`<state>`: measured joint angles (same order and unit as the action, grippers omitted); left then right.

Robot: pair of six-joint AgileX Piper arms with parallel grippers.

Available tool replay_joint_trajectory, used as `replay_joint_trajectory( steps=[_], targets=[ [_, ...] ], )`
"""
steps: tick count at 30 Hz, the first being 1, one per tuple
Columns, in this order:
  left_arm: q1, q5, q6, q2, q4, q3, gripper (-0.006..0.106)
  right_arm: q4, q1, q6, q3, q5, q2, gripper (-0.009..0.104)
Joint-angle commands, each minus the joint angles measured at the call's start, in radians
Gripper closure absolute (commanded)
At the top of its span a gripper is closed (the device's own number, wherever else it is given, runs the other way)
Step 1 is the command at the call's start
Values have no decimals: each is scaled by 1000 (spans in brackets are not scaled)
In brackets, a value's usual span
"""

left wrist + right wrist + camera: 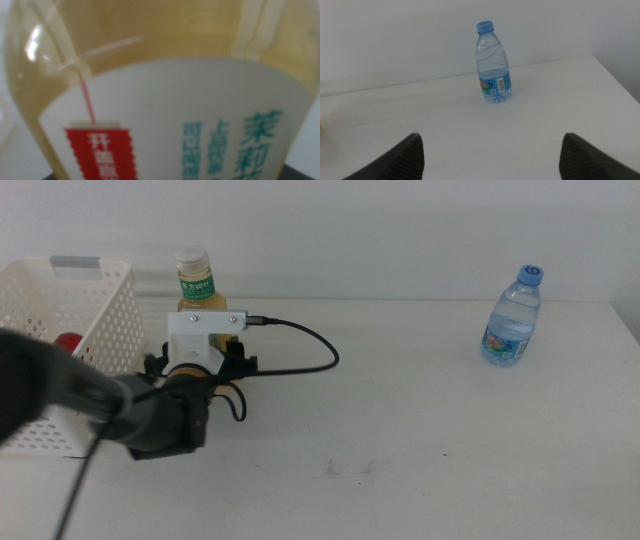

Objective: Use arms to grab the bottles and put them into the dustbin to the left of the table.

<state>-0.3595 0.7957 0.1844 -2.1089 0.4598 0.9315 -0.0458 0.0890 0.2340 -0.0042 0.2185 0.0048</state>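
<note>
Next, the left gripper releases the yellow-tea bottle inside the dustbin (48, 372), beside the red can.
The yellow-tea bottle (195, 280), white-capped with a green label, stands upright beside the dustbin (95, 300), a white perforated basket at the table's left. My left gripper (200, 358) is right up against it behind the white wrist housing (207, 328). The bottle's label (170, 120) fills the left wrist view. A red can (66, 342) shows inside the dustbin. The clear blue-capped water bottle (512, 315) stands upright at the far right, also seen as the water bottle (494, 62) ahead of my open, empty right gripper (491, 136).
A black cable (310, 350) loops from the wrist housing across the white table (420, 440). The table's right edge (625, 320) lies just beyond the water bottle. Small scuff marks (355, 468) dot the tabletop.
</note>
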Motion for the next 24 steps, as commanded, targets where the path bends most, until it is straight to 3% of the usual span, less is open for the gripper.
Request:
replay_joint_trajectory(
  steps=[1, 8, 12, 16, 24],
  targets=[
    [-11, -127, -1, 127, 3, -64, 102, -4, -8, -6, 4, -8, -5, 5],
    [0, -925, 35, 560, -45, -91, 102, -4, -8, -6, 4, -8, -5, 5],
    [38, -1158, 2, 705, -106, -83, 102, -4, -8, -6, 4, -8, -5, 5],
    [105, -1373, -86, 760, -232, -8, 102, -4, -8, -6, 4, -8, -5, 5],
    [314, -1857, -32, 677, -460, 402, 102, -4, -8, -6, 4, -8, -5, 5]
  ],
)
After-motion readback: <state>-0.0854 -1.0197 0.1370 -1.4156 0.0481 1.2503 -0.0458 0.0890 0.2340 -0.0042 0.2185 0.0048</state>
